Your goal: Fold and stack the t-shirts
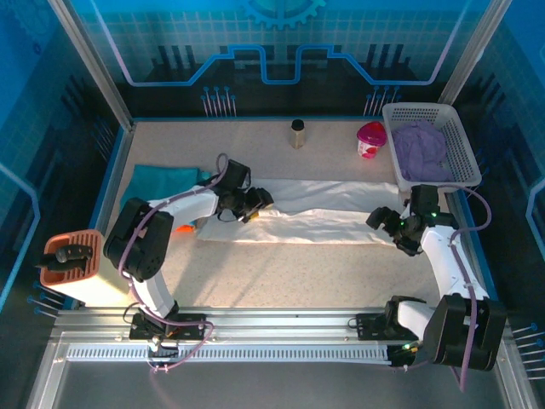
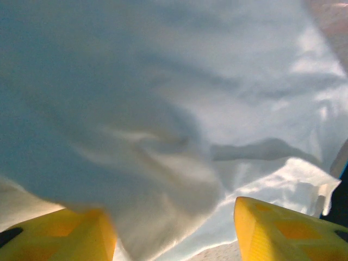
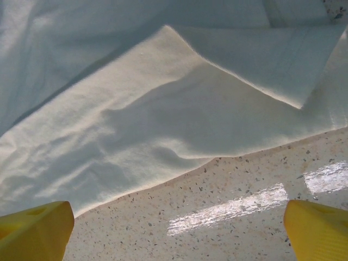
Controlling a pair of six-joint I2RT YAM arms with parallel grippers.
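Observation:
The doubled-over layer of the white t-shirt bunches up between my left gripper's fingers, so I will back off, pinch its loose edge point(image 2: 187, 229) and pull it toward the back.
The large white t-shirt point(image 1: 315, 213) lies as a long band across the middle of the table, its near part doubled over. My left gripper point(image 1: 255, 204) hovers over the shirt's left end, open, and a soft fold of white cloth point(image 2: 163, 179) bulges between its yellow fingers point(image 2: 288, 228) without being pinched. My right gripper point(image 1: 380, 219) is open at the shirt's right end, just above bare tabletop in front of the cloth's edge point(image 3: 163, 125). The teal shirt point(image 1: 162, 183) lies at the left. A small patch of orange cloth point(image 1: 185, 227) peeks out under my left forearm.
A white mesh basket point(image 1: 464, 149) holding purple cloth stands at the back right, close behind my right arm. A small bottle point(image 1: 297, 134) and a pink cup point(image 1: 370, 139) stand at the back. Speckled tabletop point(image 1: 298, 273) lies bare in front of the shirt.

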